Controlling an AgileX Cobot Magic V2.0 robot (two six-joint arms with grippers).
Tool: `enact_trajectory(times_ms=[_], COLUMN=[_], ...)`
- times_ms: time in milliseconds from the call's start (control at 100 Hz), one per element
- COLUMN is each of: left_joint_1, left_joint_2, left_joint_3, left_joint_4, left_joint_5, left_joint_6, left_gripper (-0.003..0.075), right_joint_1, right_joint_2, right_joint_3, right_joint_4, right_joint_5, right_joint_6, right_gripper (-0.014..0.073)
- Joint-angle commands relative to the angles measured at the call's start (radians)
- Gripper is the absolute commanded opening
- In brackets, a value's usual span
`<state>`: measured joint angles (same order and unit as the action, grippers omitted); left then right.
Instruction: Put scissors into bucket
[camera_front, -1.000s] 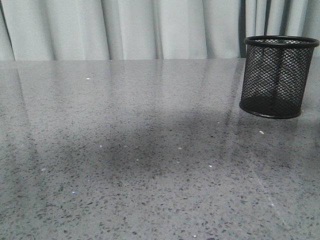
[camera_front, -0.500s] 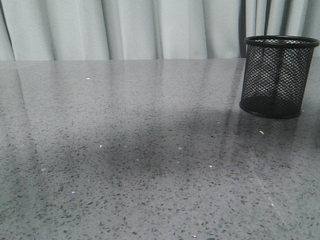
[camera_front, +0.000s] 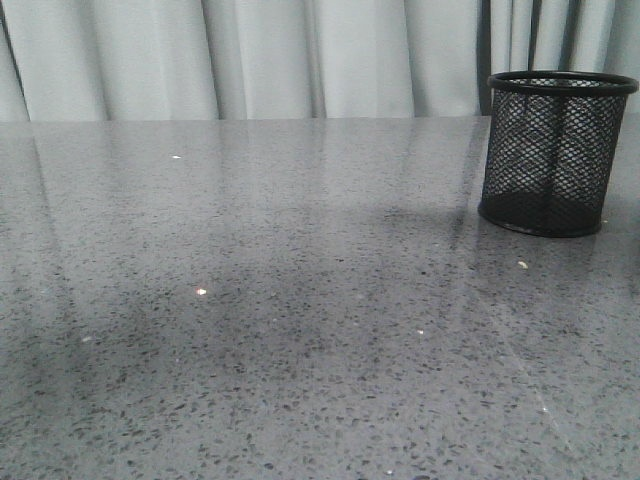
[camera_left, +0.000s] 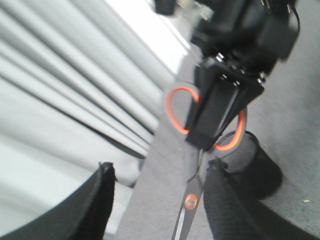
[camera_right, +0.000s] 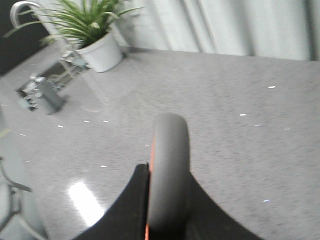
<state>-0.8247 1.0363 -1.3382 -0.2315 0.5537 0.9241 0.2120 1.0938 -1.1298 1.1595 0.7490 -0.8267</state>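
The robot's right gripper will release the scissors inside the black mesh bucket (camera_front: 580, 124), blades down, with the handles leaning over the bucket's rim.
The bucket (camera_front: 555, 155), a black wire-mesh cup, stands upright at the table's far right. No scissors show in the front view, only a dark bit of a gripper at the right edge. In the left wrist view my right gripper (camera_left: 210, 132) is shut on the scissors (camera_left: 190, 201), holding them in the air by the orange-lined handles, blades pointing away from it. The bucket (camera_left: 262, 172) shows just behind the handles. My left gripper (camera_left: 160, 172) is open and empty, its fingers (camera_left: 100, 200) apart, close to the blades. In the right wrist view my right gripper (camera_right: 167, 205) clamps the grey handle (camera_right: 169, 160).
The grey speckled table (camera_front: 300, 320) runs back to a pale curtain (camera_front: 250, 60). In the right wrist view a potted plant (camera_right: 95, 35) and small grey objects (camera_right: 42, 92) stand at a far edge of the table.
In the front view the dark shadow over the table's middle has faded and shrunk, and a bright spot has appeared left of centre. The bucket has not moved.
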Motion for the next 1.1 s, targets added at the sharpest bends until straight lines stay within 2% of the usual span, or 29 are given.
enact_trajectory(times_ms=[0,110,230,330,410,480,610,800,1090], left_joint_1=[0.025,0.049,0.07,0.083,0.086,0.086,0.086,0.086,0.086], left_joint_2=[-0.068,-0.149,-0.243,-0.323,-0.378,-0.422,-0.5,-0.59,-0.628], left_joint_3=[-0.03,-0.009,0.042,0.107,0.167,0.228,0.342,0.451,0.472], left_joint_4=[-0.024,-0.024,-0.022,-0.022,-0.02,-0.02,-0.02,-0.024,-0.059], left_joint_5=[-0.013,0.038,0.052,0.033,0.032,0.032,0.032,0.029,0.029], left_joint_6=[-0.043,-0.09,-0.173,-0.238,-0.244,-0.269,-0.336,-0.391,-0.391], left_gripper=[0.0378,0.0262,0.0153,0.0134,0.0133,0.0133,0.0133,0.0133,0.0134], right_joint_1=[-0.028,-0.071,-0.119,-0.125,-0.123,-0.123,-0.123,-0.123,-0.121], right_joint_2=[-0.021,-0.003,0.052,0.112,0.134,0.139,0.139,0.17,0.316], right_joint_3=[-0.101,-0.219,-0.39,-0.513,-0.556,-0.559,-0.543,-0.526,-0.526], right_joint_4=[-0.041,-0.209,-0.459,-0.646,-0.779,-0.852,-0.909,-0.914,-0.914], right_joint_5=[0.003,0.118,0.359,0.54,0.545,0.545,0.545,0.545,0.545], right_joint_6=[0.041,0.158,0.312,0.414,0.523,0.563,0.582,0.582,0.582], right_gripper=[-0.0061,-0.0061,-0.0061,-0.0061,-0.0061,-0.0061,-0.0061,-0.0061,-0.0061])
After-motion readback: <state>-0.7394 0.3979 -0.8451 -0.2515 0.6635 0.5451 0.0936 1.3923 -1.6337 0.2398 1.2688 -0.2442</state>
